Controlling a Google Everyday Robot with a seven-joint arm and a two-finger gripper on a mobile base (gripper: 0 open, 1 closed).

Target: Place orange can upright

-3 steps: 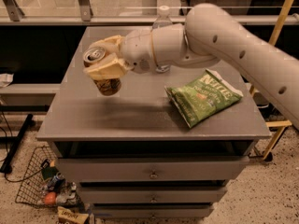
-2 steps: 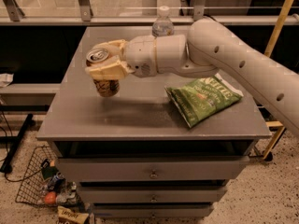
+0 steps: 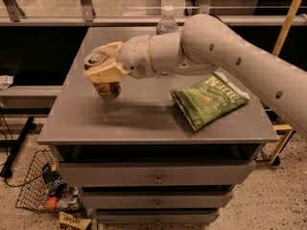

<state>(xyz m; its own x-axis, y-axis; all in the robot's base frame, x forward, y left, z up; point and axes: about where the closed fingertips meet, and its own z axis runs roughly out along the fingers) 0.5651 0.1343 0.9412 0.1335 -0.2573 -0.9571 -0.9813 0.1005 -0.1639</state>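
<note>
The orange can will be released on the bare grey cabinet top (image 3: 106, 106), just below where it hangs.
The orange can (image 3: 106, 86) is held in the air, nearly upright and slightly tilted, over the left part of the grey cabinet top (image 3: 144, 114). Its silver pull-tab top (image 3: 95, 58) faces up and to the left. My gripper (image 3: 103, 66) is shut on the orange can, its cream fingers (image 3: 104, 73) wrapped around the can's upper half. The can's base hangs a little above the surface, with its shadow just below. My white arm reaches in from the right.
A green chip bag (image 3: 209, 98) lies flat on the right of the cabinet top. A clear water bottle (image 3: 167, 21) stands at the back, behind the arm. A wire basket (image 3: 45, 190) with litter sits on the floor at lower left.
The arm has moved slightly, lowering the can a little toward the cabinet top; the can stays gripped and keeps almost the same tilt.
</note>
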